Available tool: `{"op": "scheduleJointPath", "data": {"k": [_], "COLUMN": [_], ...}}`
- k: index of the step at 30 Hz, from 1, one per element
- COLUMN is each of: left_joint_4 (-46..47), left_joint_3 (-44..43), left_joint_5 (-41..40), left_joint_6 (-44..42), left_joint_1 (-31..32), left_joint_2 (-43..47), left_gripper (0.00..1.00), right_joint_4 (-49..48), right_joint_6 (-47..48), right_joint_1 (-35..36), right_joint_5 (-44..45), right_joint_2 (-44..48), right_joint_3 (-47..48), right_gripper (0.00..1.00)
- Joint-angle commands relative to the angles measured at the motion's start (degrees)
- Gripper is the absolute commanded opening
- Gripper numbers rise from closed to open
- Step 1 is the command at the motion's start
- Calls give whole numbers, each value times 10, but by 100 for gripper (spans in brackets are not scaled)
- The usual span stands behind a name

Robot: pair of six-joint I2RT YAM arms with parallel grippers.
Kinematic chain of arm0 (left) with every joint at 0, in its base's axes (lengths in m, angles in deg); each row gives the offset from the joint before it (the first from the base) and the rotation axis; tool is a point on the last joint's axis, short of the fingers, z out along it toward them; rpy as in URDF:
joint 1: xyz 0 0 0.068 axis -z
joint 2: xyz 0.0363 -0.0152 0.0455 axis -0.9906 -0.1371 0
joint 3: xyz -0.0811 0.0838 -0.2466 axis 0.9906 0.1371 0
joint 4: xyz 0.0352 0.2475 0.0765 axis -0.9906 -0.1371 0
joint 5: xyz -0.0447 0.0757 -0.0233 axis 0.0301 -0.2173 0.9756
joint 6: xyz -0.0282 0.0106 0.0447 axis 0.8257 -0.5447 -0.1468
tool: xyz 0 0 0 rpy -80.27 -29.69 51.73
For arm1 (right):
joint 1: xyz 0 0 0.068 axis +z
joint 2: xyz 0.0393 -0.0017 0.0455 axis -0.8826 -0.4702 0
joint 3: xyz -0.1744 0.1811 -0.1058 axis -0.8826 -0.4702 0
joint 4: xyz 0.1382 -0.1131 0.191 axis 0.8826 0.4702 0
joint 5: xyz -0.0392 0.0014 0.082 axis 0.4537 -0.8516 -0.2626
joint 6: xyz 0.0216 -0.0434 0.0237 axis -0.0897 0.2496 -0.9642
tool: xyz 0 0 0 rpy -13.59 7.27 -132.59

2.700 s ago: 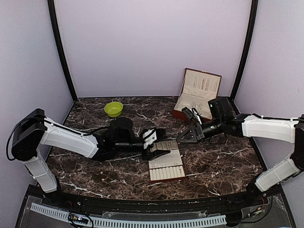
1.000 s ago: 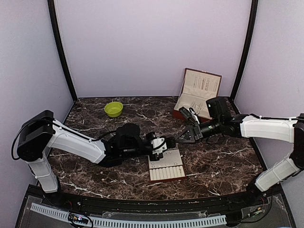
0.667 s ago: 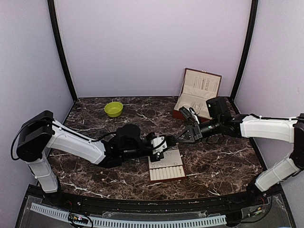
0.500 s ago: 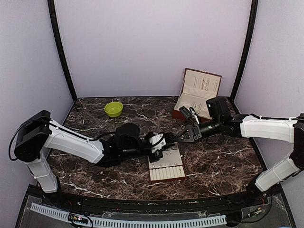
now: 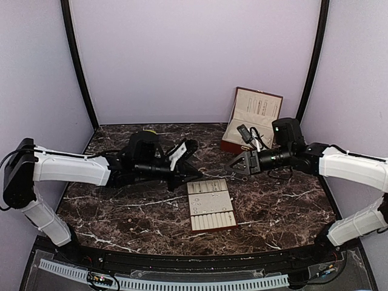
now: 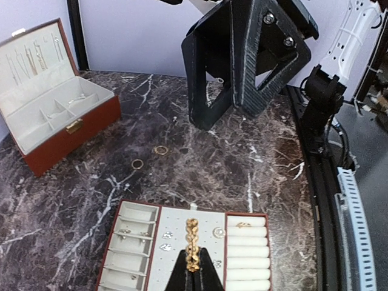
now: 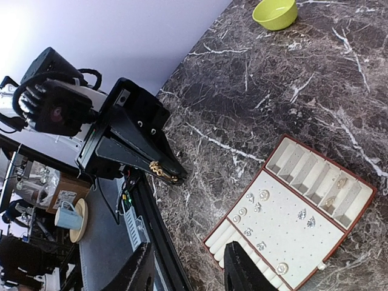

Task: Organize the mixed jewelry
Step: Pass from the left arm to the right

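Note:
The gold ring is held in my left gripper's fingers (image 5: 199, 175) (image 7: 162, 171). My right gripper goes there next and closes on the ring.
My left gripper (image 6: 194, 271) is shut on a gold ring, held in the air above the slotted tray (image 6: 248, 267). The right wrist view shows the same ring (image 7: 163, 171) pinched at the left gripper's tips (image 7: 177, 176). My right gripper (image 7: 191, 270) hangs open and empty past the tray's (image 7: 303, 245) far right corner. From above, the left gripper (image 5: 193, 145) and right gripper (image 5: 231, 165) face each other across the tray (image 5: 211, 222). Small silvery studs (image 7: 264, 195) sit in the tray. Two loose rings (image 6: 137, 163) lie on the marble.
An open red-brown jewelry box (image 5: 251, 121) stands at the back right, with compartments and pieces pinned in its lid (image 6: 27, 57). The lime-green bowl (image 7: 274, 13) sits at the back left, mostly hidden behind my left arm in the top view.
My left gripper has lifted off the tray and drawn back to the left with the gold ring. My right gripper has opened and pulled slightly right.

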Motion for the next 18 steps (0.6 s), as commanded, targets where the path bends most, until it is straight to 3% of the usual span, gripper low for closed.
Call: {"op": "scheduleJointPath", "data": {"k": [1,4,10,18], "left_joint_4": [-151,-217,-224,-259], "left_joint_3": [-81,-115,-124,-129], "left_joint_5": [160,234,322,333], "left_joint_6": [26,9,2,-8], "left_joint_1": [-21,-22,-29,-30], "left_joint_2": [6,-12,-28,-38], "left_gripper": [0,0,0,0], "right_joint_4": [3,-13,-36,-29], "right_joint_6": [26,20,14,16], "right_joint_1": [31,53,93,122], "right_joint_5": [40,33,19,19], "right_joint_2": [8,-4,-37,-56], "right_joint_3": [29,37,47,75], "right_gripper": [37,38,44,34]}}
